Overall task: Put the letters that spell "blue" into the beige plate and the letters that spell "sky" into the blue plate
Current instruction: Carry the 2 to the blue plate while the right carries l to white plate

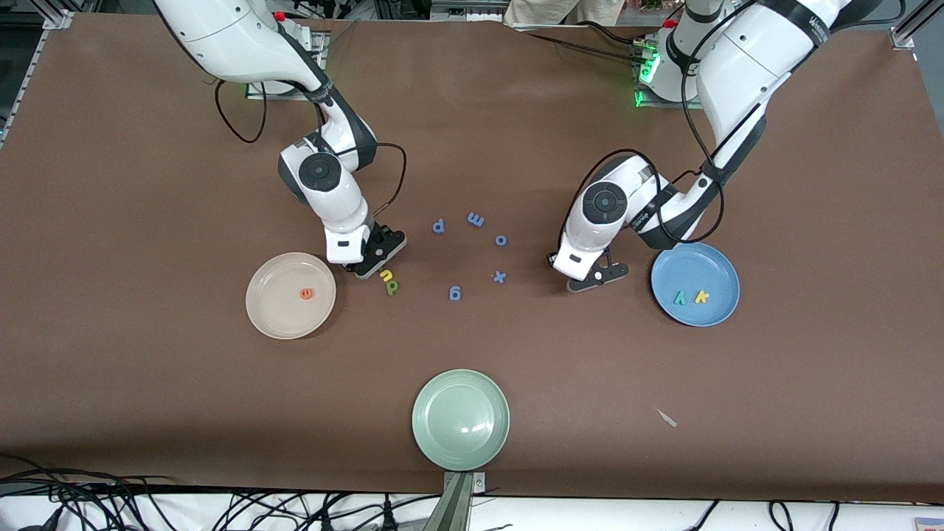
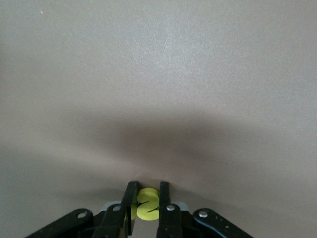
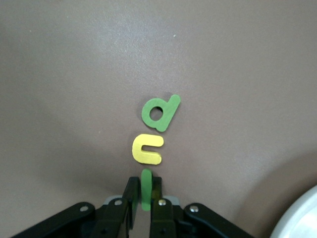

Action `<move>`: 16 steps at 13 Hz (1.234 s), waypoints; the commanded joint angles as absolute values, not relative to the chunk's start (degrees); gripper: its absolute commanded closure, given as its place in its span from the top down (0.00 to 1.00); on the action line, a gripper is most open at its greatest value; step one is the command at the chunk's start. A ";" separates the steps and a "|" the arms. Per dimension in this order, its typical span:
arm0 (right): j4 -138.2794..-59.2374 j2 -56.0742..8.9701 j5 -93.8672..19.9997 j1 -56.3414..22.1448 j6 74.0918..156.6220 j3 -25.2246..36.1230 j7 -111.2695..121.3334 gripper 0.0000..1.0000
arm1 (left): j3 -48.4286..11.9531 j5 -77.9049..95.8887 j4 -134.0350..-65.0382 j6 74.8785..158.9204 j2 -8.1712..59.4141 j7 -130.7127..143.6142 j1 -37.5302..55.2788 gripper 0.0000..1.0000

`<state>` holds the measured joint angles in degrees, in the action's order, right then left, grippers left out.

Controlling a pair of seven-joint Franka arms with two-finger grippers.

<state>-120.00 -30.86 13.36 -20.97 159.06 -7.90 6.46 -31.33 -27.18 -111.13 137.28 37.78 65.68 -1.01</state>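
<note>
Next, my left gripper releases the yellow "s" just inside the blue plate's rim [image 1: 666,273], on the part that faces the scattered blue letters. The "s" is now low beside that plate.
My left gripper [image 2: 146,187] is shut on the yellow "s" [image 2: 147,204], low at the table beside the blue plate [image 1: 712,262]; in the front view the gripper [image 1: 590,283] hides the letter. The teal "y" [image 1: 680,298] and yellow "k" [image 1: 702,296] lie in that plate. My right gripper [image 3: 144,180] is shut on the thin green "l" [image 3: 145,193], down at the table beside the beige plate [image 1: 265,317]. The orange "e" [image 1: 306,293] lies in the beige plate. The yellow "u" [image 3: 147,148] and green "d" [image 3: 161,113] lie on the table just past the right gripper [image 1: 365,271].
Several all-blue letters [image 1: 476,219] lie scattered mid-table between the two arms. A pale green plate [image 1: 461,419] sits near the front edge. A small white scrap [image 1: 667,418] lies on the table nearer the camera than the blue plate.
</note>
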 commanded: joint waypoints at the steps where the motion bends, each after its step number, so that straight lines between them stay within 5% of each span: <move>1: -120.32 -30.94 12.66 -20.57 160.14 -7.82 6.68 0.13 | -31.38 -28.74 -112.33 134.93 32.36 64.18 -2.63 0.00; 9: -110.75 -26.10 2.05 -18.99 139.85 -1.77 21.48 0.13 | -31.20 -28.56 -111.62 123.40 29.18 34.93 -14.14 0.05; 10: -110.31 -26.10 0.11 -18.98 139.05 0.33 25.36 0.14 | -31.03 -28.74 -111.53 123.40 29.53 32.63 -15.37 0.22; 11: -110.39 -26.10 -0.26 -18.98 138.96 2.27 27.92 0.14 | -31.03 -28.74 -111.45 123.49 29.53 30.52 -16.77 0.52; 12: -110.65 -26.19 -0.35 -18.81 138.96 3.24 28.47 0.20 | -31.11 -28.74 -111.45 123.57 29.53 29.11 -17.31 0.99; 14: -110.83 -26.45 -0.53 -18.28 138.87 3.43 27.95 0.49 | -31.11 -28.39 -111.36 123.57 29.53 29.18 -17.14 1.00; 16: -110.66 -26.46 -1.31 -18.28 138.17 3.43 26.56 0.52 | -31.20 -27.78 -111.18 123.57 29.44 29.09 -17.14 1.00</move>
<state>-110.90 -26.63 0.44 -18.04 139.43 3.57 26.91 -30.83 -27.22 -111.10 123.83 29.89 29.88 -17.16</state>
